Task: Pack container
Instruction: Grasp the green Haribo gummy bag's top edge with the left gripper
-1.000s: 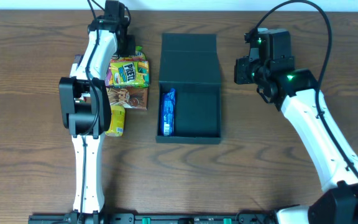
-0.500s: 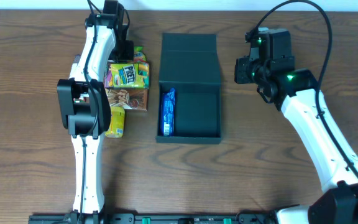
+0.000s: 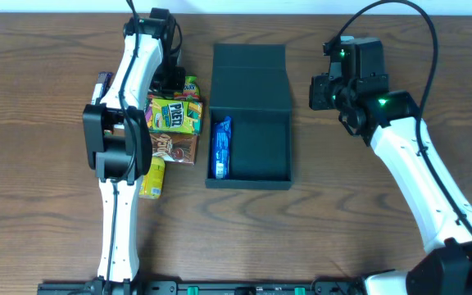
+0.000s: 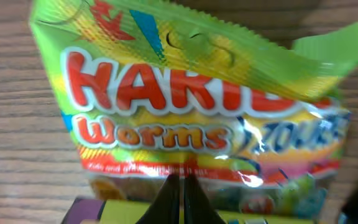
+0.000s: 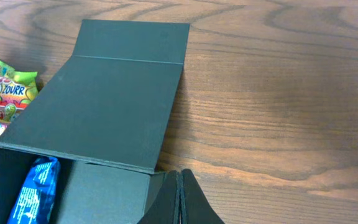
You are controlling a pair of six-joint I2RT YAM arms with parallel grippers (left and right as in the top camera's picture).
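Note:
My left gripper's shut fingers are at the Haribo bag's lower edge by the pretzel pack; next I open them and pinch the bag's container-side end (image 3: 191, 88).
The dark teal container (image 3: 260, 143) lies open at mid table, its flap lid (image 3: 250, 78) folded back to the far side. A blue snack pack (image 3: 221, 147) lies along its left inner wall. My left gripper (image 3: 170, 79) is shut, its tips (image 4: 182, 186) against the lower part of a green Haribo Worms bag (image 4: 197, 106). That bag (image 3: 189, 84) tops a pile of snack packs left of the container. My right gripper (image 3: 322, 92) is shut and empty, right of the lid; in the right wrist view its tips (image 5: 180, 177) sit by the container's (image 5: 104, 106) right edge.
Below the Haribo bag lie a yellow-green pretzel pack (image 3: 174, 115), a brown pack (image 3: 174, 146) and a small yellow pack (image 3: 152, 178). A purple item (image 3: 103, 82) shows left of the left arm. Bare wood lies right of the container.
My left gripper has moved right and nearer, and the snack pile has shifted with it toward the container. The right arm and the container have not moved.

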